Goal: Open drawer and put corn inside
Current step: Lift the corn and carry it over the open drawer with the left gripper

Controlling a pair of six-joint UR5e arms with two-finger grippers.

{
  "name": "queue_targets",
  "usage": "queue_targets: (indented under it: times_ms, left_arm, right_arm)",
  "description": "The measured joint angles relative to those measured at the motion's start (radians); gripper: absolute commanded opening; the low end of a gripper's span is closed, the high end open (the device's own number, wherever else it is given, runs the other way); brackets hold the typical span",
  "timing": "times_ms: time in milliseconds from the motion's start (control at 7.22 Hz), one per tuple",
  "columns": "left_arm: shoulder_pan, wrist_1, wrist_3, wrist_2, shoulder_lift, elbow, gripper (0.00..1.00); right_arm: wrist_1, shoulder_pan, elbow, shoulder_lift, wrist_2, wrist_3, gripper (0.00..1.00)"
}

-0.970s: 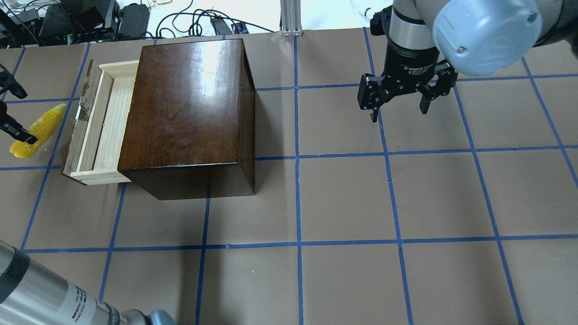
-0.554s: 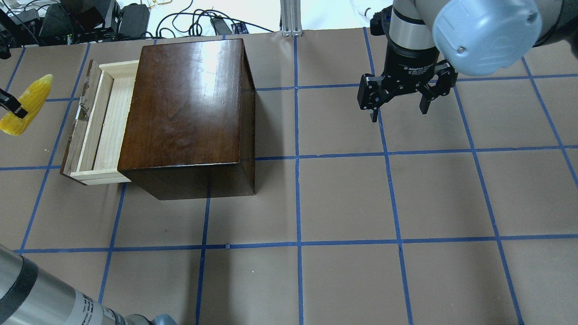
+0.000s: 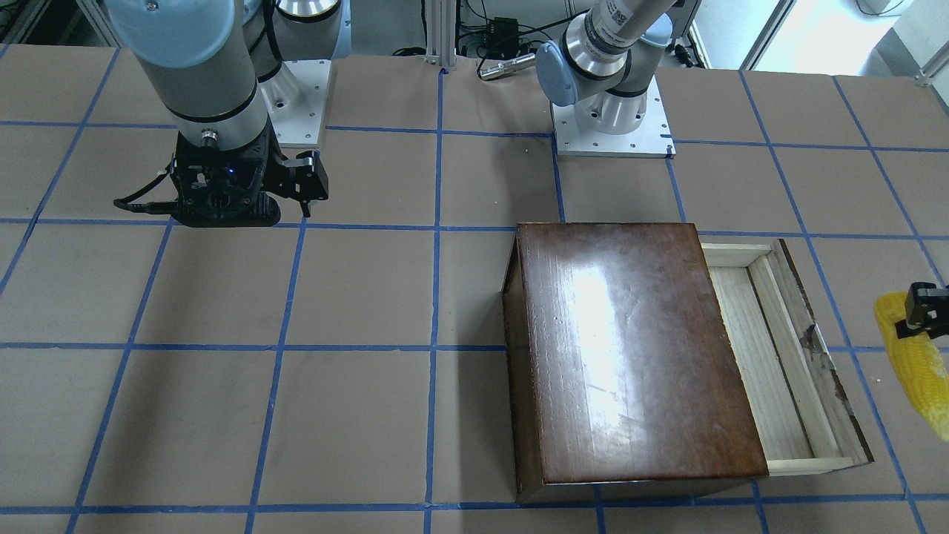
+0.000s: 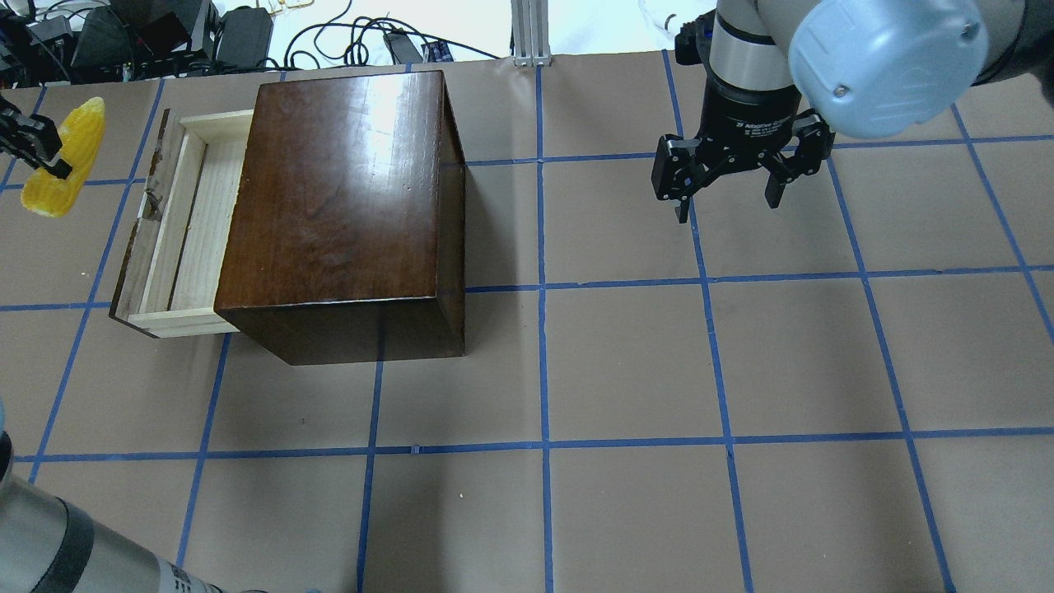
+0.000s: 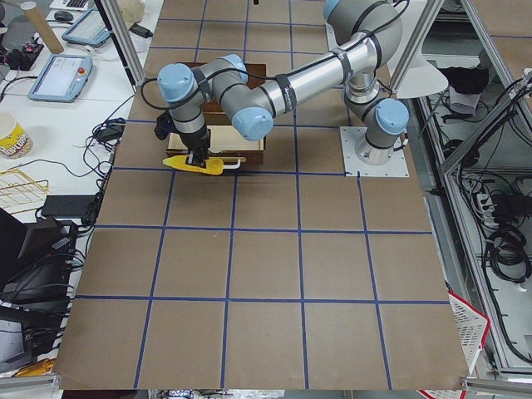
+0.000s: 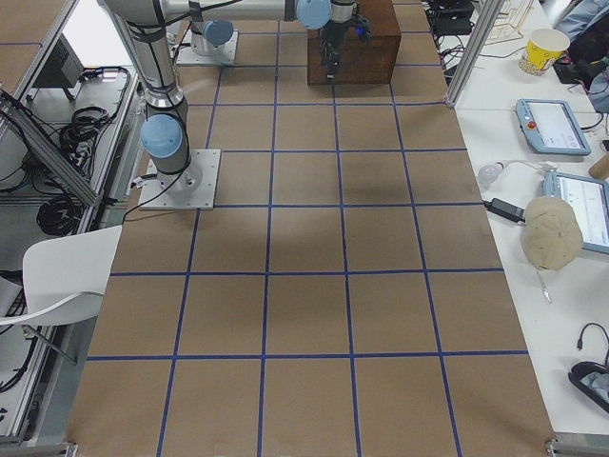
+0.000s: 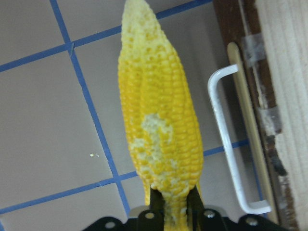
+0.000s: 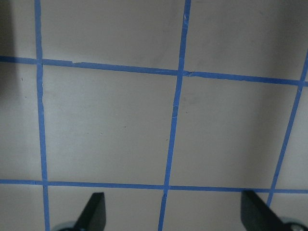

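Note:
Next, the left gripper drops the yellow corn on the drawer's pale wood bottom, close beside the dark-brown box point(image 3: 767, 377).
The drawer point(image 4: 183, 224) is pulled out of the dark-brown box point(image 4: 346, 206) toward the table's left end, and its pale wood tray is bare inside. My left gripper point(image 4: 48, 158) is shut on the yellow corn point(image 4: 70, 152) and holds it in the air just left of the drawer's dark front panel. In the left wrist view the corn point(image 7: 156, 110) points away from the gripper point(image 7: 168, 211), beside the drawer's white handle point(image 7: 226, 139). In the front-facing view the corn point(image 3: 919, 371) is at the right edge. My right gripper point(image 4: 729, 202) is open and empty over the far right of the table.
The brown table paper point(image 4: 626, 362) has a blue tape grid. Cables and electronics point(image 4: 165, 33) lie beyond the far edge, behind the box. The right wrist view shows only bare paper and tape between the open fingertips point(image 8: 94, 211).
My left gripper has carried the corn toward the far side of the table and slightly closer to the drawer. The right arm and the drawer have not moved.

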Motion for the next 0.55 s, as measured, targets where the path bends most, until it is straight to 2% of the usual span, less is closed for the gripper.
queue_targets:
  times_ms: [554]
  left_arm:
    - [-0.118,-0.063,-0.319,-0.064,0.029,-0.019,0.0]
  right_arm:
    - [0.0,0.0,0.0,0.0,0.0,0.0,1.0]
